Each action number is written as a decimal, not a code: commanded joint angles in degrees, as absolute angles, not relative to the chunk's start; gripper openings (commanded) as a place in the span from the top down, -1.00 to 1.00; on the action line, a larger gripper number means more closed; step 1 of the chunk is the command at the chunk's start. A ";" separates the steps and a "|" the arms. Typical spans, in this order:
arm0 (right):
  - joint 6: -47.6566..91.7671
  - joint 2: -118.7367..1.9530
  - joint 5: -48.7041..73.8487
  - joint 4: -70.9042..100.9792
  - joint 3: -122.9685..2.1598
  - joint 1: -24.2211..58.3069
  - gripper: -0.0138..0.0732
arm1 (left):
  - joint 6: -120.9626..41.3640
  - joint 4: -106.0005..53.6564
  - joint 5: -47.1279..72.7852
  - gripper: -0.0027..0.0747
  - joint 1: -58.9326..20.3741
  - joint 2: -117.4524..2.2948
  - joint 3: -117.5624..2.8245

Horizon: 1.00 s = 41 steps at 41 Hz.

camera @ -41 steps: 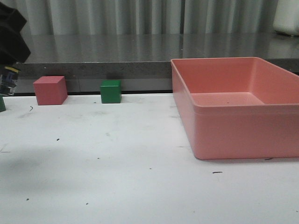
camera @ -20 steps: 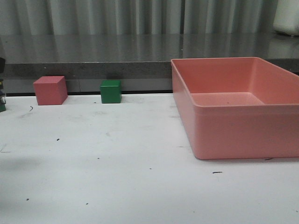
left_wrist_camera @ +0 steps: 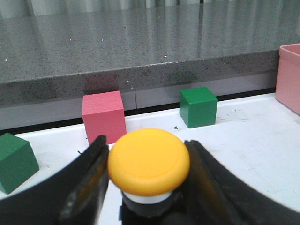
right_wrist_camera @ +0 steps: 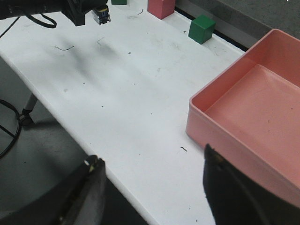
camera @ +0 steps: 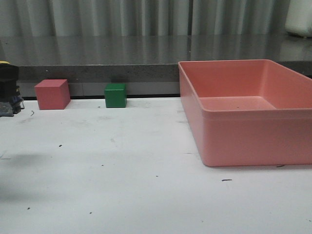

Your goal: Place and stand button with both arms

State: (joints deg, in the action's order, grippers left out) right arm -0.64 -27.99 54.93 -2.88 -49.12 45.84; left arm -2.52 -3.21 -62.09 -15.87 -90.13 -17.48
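Note:
My left gripper will release the standing button on the white table (camera: 28,154) before the red cube. The button is now still in the air above the table, so it's too early to let go.
The button (left_wrist_camera: 149,161) has a round yellow cap, a white ring and a black base. My left gripper (left_wrist_camera: 150,190) is shut on it, one black finger (left_wrist_camera: 88,180) on each side of the cap. In the front view the button (camera: 8,87) stands cap-up at the far left edge, near the red cube (camera: 51,94). The right wrist view shows the left arm (right_wrist_camera: 51,7) holding the button's base (right_wrist_camera: 101,14) over the table's far left part. My right gripper (right_wrist_camera: 152,185) is open wide and empty, high over the table's front edge.
A green cube (camera: 115,95) sits right of the red cube by the back edge. A second green cube (left_wrist_camera: 16,161) lies left of the red cube. A large pink bin (camera: 243,112) fills the right side. A grey ledge (camera: 97,72) runs behind the table.
The left arm's black bulk has left the upper left of the front view. The button now shows at the left edge, yellow cap on top.

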 commanded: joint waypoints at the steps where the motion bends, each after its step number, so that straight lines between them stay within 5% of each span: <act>1: 0.00 -28.18 50.57 -3.55 -50.41 45.51 -0.40 | -1.68 -3.08 -74.77 0.39 -15.89 -92.21 -18.46; 41: 0.00 -28.18 50.57 -3.55 -50.41 45.51 -0.40 | 1.03 -1.88 -77.46 0.34 -15.89 -106.19 -24.70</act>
State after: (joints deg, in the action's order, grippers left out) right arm -0.64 -27.99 54.93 -2.88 -49.12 45.84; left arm 0.31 -1.54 -64.77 -15.87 -108.25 -24.45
